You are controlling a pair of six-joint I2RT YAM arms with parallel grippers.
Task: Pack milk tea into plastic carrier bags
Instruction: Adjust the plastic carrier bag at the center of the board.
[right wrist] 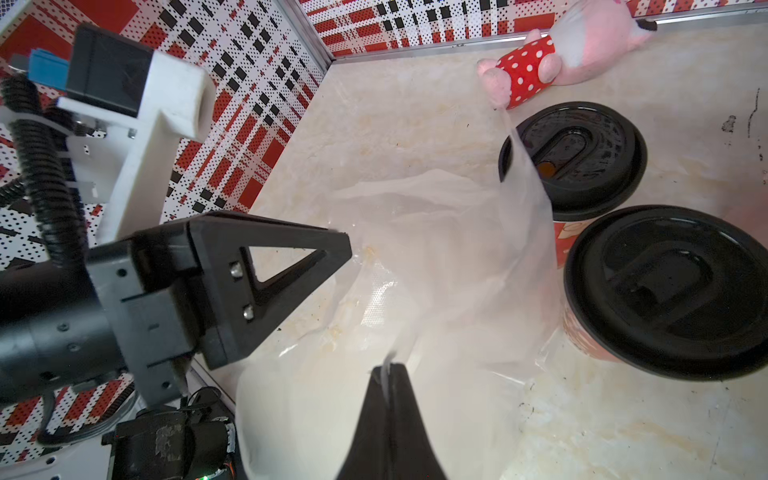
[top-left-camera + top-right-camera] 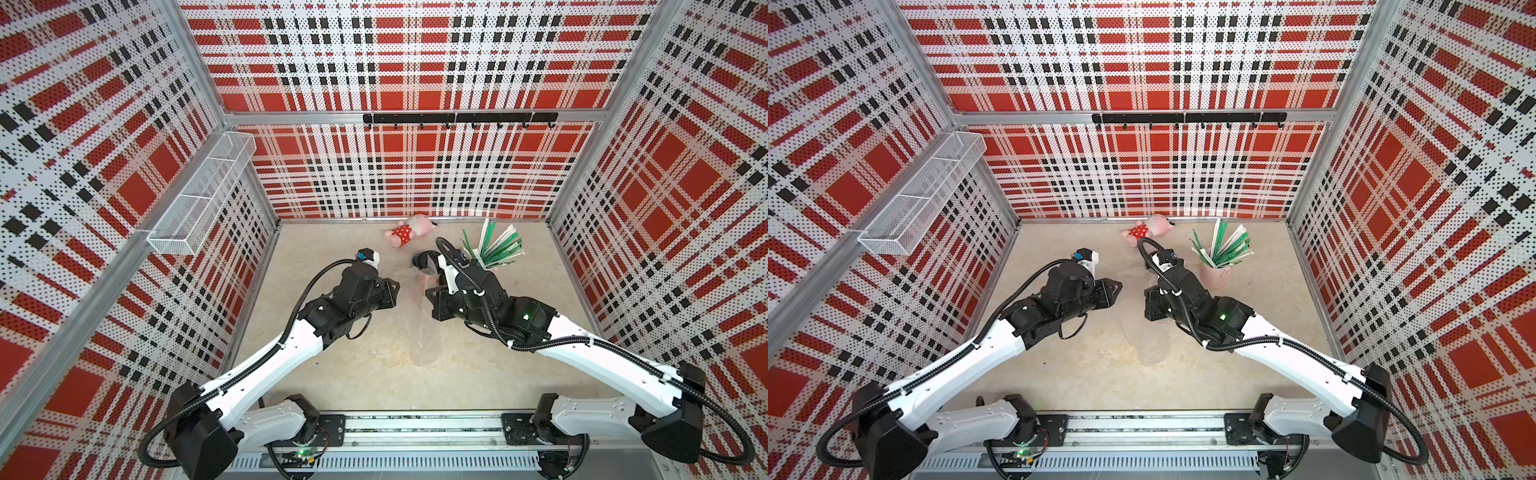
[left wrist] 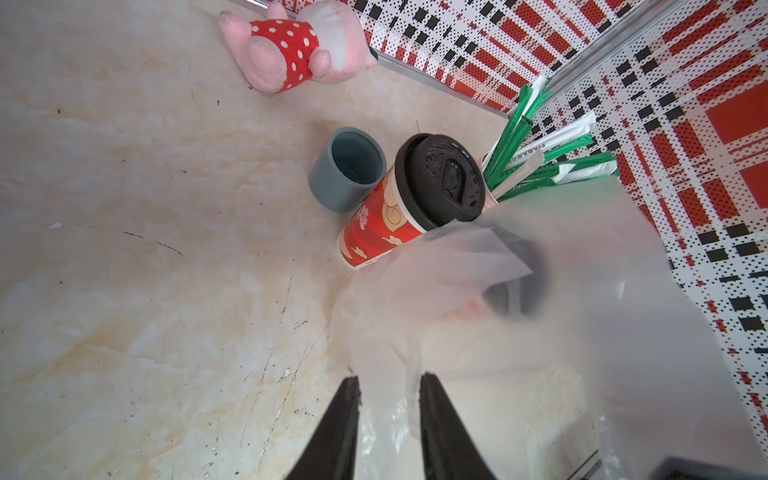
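My left gripper will open its fingers wider, reach in further and close on the film [image 3: 472, 356], because the bag's film edge lies loose at the ends of those fingers.
Two red milk tea cups stand side by side; their black lids [image 1: 577, 158] [image 1: 673, 291] show in the right wrist view. The left wrist view shows one cup [image 3: 374, 224] upright beside the plastic carrier bag [image 3: 540, 332]. In a top view the bag [image 2: 419, 328] hangs as clear film between the two arms and trails onto the table. My right gripper [image 1: 388, 368] is shut on the bag's edge and holds it up. My left gripper [image 3: 388, 378] has its jaws apart, with a fold of the film between them. In a top view the left gripper [image 2: 397, 291] faces the right gripper [image 2: 428, 293].
A short grey-blue cup [image 3: 347, 168] stands next to the cups. A pink cup of green-white straws [image 2: 1214, 274] stands just to the right of them, and a pink plush toy [image 2: 405, 235] lies at the back wall. A wire basket [image 2: 199, 195] and a hook rail [image 2: 457, 117] hang on the walls.
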